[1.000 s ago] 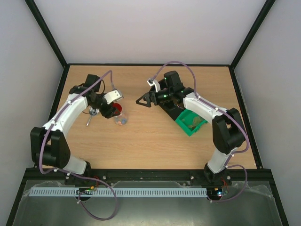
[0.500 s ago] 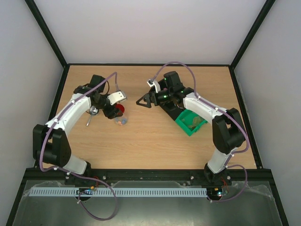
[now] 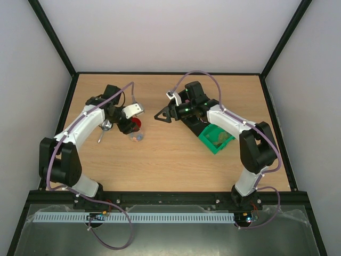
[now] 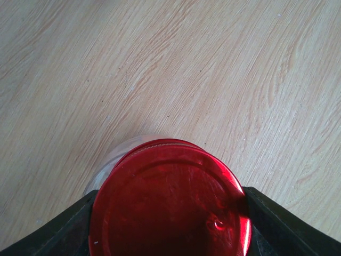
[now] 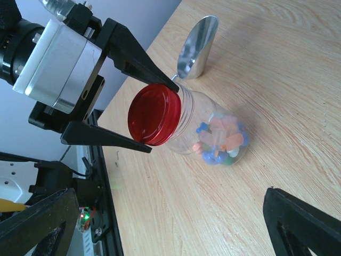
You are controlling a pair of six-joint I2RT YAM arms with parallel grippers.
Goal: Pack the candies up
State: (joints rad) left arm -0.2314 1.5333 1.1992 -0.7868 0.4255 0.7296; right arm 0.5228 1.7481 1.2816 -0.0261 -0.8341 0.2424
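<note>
Next, my left gripper lets go of the jar on the bare table [image 3: 158, 141] near the fingers of my right gripper.
A clear jar [image 5: 210, 120] stands on the wooden table and holds pink, blue and white candies [image 5: 221, 141] at its bottom. It also shows in the top view [image 3: 137, 137]. The round red lid [image 5: 154, 113] sits on the jar's mouth. My left gripper [image 5: 162, 117] is shut on the red lid [image 4: 168, 202], with one black finger [image 4: 66, 226] on each side. My right gripper [image 3: 162, 114] is open and empty at mid-table, facing the jar from the right, well apart from it.
The silver metal scoop [image 5: 197, 48] lies just behind the jar, left of it in the top view [image 3: 104, 130]. A green bin [image 3: 216, 138] with pale tan contents and a black tray [image 3: 193, 124] sit under the right arm.
My left wrist has turned a little while shut on the red lid, and its arm has shifted slightly. The jar and the right arm have stayed in place.
</note>
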